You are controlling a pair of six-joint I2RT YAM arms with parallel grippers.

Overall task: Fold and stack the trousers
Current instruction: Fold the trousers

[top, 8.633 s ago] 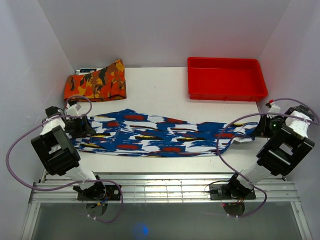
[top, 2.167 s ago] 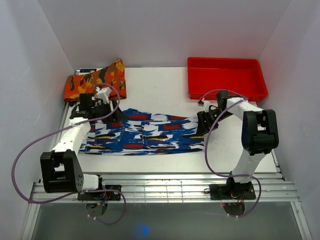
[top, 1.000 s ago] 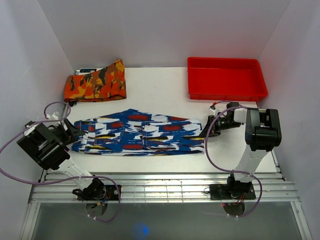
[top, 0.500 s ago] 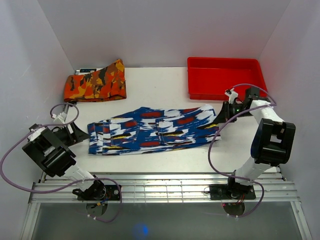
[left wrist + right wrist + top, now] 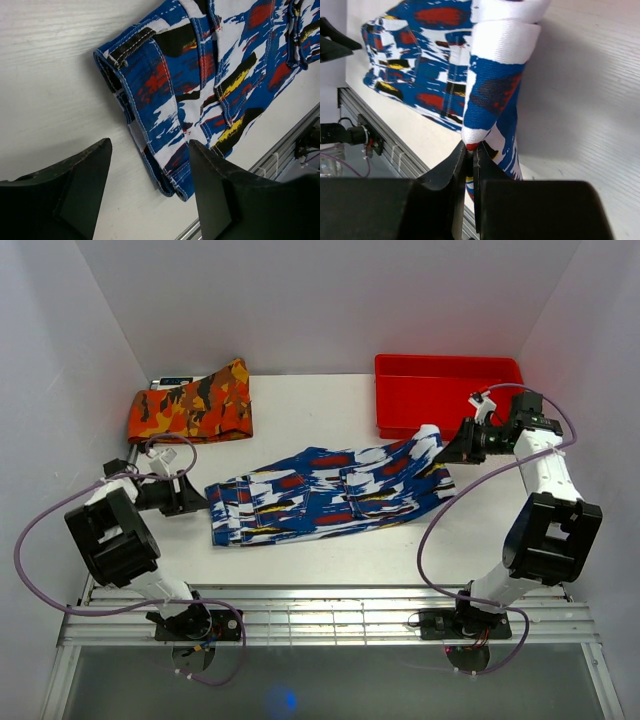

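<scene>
I need to use my right gripper to release the trousers' lifted end on top of their opposite end [image 5: 228, 498] [image 5: 376, 42], beside my left gripper.
The blue, white and red print trousers [image 5: 330, 490] lie folded across the middle of the table, slanting up to the right. My right gripper [image 5: 450, 447] is shut on their right end and lifts it off the table in front of the red tray; the pinched cloth [image 5: 487, 95] shows in the right wrist view between the closed fingers [image 5: 445, 175]. My left gripper [image 5: 195, 502] is open and empty, just left of the trousers' left folded edge [image 5: 150, 110], not touching it.
A folded orange, black and yellow garment [image 5: 190, 408] lies at the back left. A red tray [image 5: 450, 395] stands at the back right, close behind the right gripper. The metal rail [image 5: 330, 615] runs along the table's near edge.
My right gripper has pulled the trousers' right end up and to the right, towards the tray; the whole garment slid right and turned. My left gripper has let go and followed to its left edge.
</scene>
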